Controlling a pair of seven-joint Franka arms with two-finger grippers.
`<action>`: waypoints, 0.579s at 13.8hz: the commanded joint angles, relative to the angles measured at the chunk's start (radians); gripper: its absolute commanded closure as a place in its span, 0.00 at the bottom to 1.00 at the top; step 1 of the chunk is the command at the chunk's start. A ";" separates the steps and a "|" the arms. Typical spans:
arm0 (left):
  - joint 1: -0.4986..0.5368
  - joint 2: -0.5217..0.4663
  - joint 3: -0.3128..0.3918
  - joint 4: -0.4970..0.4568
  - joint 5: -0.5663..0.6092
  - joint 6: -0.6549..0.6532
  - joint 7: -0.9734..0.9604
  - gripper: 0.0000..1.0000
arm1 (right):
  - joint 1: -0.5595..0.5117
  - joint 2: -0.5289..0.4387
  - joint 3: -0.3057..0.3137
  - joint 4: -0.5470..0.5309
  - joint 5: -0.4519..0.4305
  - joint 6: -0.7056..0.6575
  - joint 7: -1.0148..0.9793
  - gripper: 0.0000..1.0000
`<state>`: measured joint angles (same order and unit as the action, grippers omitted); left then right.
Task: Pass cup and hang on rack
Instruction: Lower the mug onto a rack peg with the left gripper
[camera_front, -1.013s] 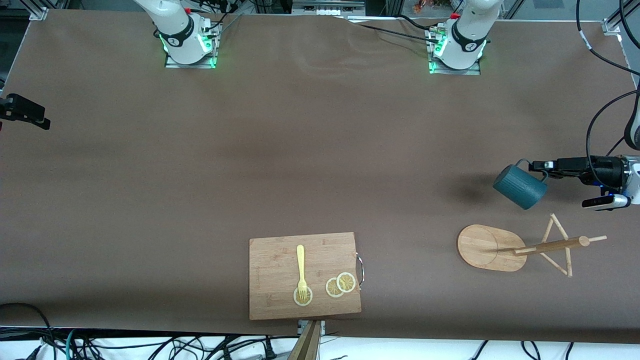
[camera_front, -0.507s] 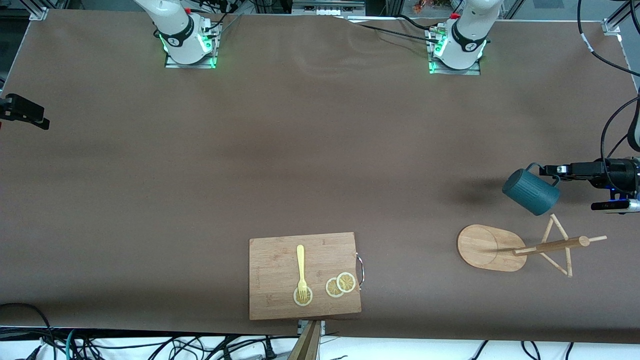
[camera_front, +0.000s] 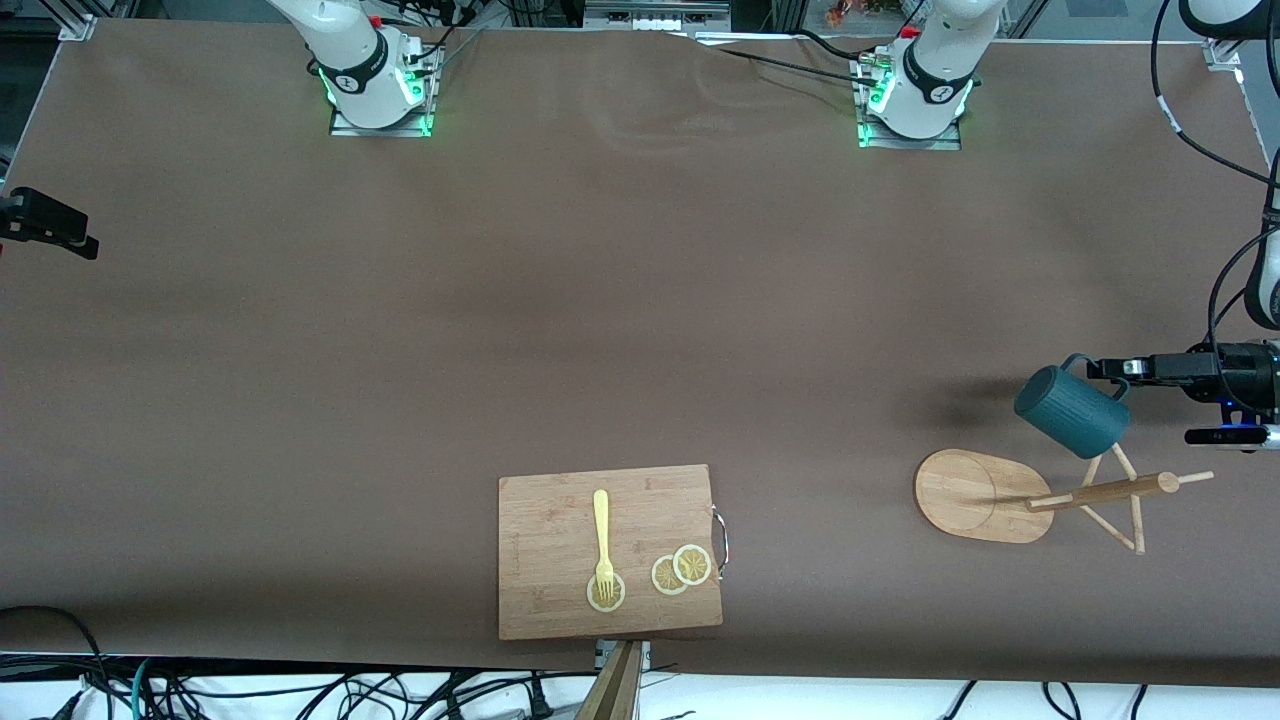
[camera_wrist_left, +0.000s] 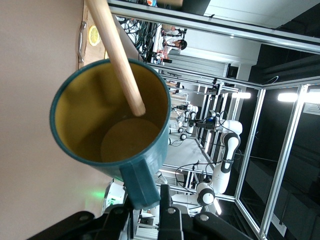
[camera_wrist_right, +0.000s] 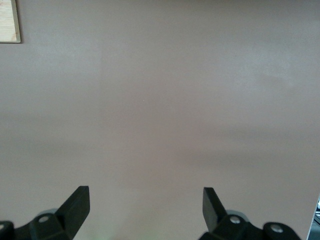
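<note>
The robot's left gripper should release the dark teal cup on the rack's wooden peg (camera_front: 1090, 442) (camera_wrist_left: 121, 65) that reaches into the cup's opening.
The dark teal cup (camera_front: 1072, 412) hangs tilted in the air, mouth toward the rack's pegs. My left gripper (camera_front: 1112, 370) is shut on its loop handle. In the left wrist view the cup (camera_wrist_left: 112, 135) shows its yellow inside, with a wooden peg rod (camera_wrist_left: 116, 52) reaching into its mouth, and the left gripper (camera_wrist_left: 148, 202) clamps the handle. The light wooden rack (camera_front: 975, 495) stands near the left arm's end of the table, its post (camera_front: 1100, 491) and crossed pegs just under the cup. My right gripper (camera_wrist_right: 145, 200) waits open over bare table.
A rectangular wooden cutting board (camera_front: 545, 600) lies at the table edge nearest the front camera, carrying a yellow fork (camera_front: 601, 535) and lemon slices (camera_front: 682, 570). Its corner (camera_wrist_right: 9, 22) shows in the right wrist view. Black cables (camera_front: 1195, 140) hang at the left arm's end.
My left gripper has carried the cup closer to the rack, from beside it to over the tip of a peg. The right arm has not moved.
</note>
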<state>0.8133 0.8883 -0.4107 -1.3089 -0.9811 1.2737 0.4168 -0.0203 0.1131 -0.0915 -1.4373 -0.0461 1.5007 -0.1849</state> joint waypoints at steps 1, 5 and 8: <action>-0.002 0.058 -0.004 0.089 -0.019 -0.027 -0.027 1.00 | -0.012 -0.003 0.009 0.000 0.003 0.001 -0.002 0.00; 0.010 0.087 -0.003 0.117 -0.015 -0.051 -0.027 1.00 | -0.012 -0.003 0.009 0.000 0.003 0.001 -0.002 0.00; 0.012 0.103 0.010 0.143 -0.018 -0.054 -0.026 1.00 | -0.012 -0.003 0.009 0.000 0.003 0.001 -0.002 0.00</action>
<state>0.8257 0.9542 -0.4064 -1.2251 -0.9811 1.2509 0.4132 -0.0204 0.1132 -0.0915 -1.4373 -0.0461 1.5007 -0.1849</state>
